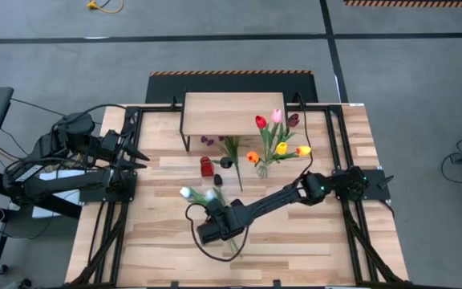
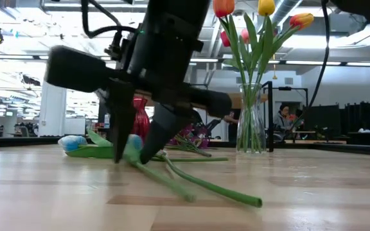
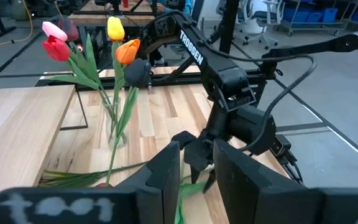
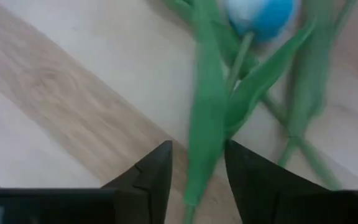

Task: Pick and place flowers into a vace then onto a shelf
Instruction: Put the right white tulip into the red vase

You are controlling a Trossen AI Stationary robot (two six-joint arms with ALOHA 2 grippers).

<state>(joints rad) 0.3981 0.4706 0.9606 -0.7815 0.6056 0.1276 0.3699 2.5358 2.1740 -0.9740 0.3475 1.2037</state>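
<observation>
The tulip's broad leaf is between my right gripper's fingers, so I should close on the stem at the leaf's base [image 4: 192,200] and hand it to my left gripper.
Two pale blue-white tulips [image 1: 191,193] lie flat on the table, heads [image 2: 72,142] toward the left arm, stems [image 2: 211,186] trailing toward the near edge. My right gripper [image 1: 217,215] [image 2: 137,154] points down over them, open, one finger on each side of a green leaf and stem [image 4: 207,124]; I see no touch. The glass vase [image 1: 263,167] [image 2: 252,122] stands upright on the table, holding red, pink, maroon, orange and yellow tulips. The shelf [image 1: 233,112] stands at the far edge. My left gripper [image 1: 140,157] [image 3: 197,180] waits open at the left.
A small red vase [image 1: 206,166] holding a black tulip stands on the table, and the leafy purple sprig [image 1: 229,148] lies between it and the glass vase. The right arm's cable loops [image 1: 195,233] near the stems. A person [image 2: 281,119] sits in the room behind.
</observation>
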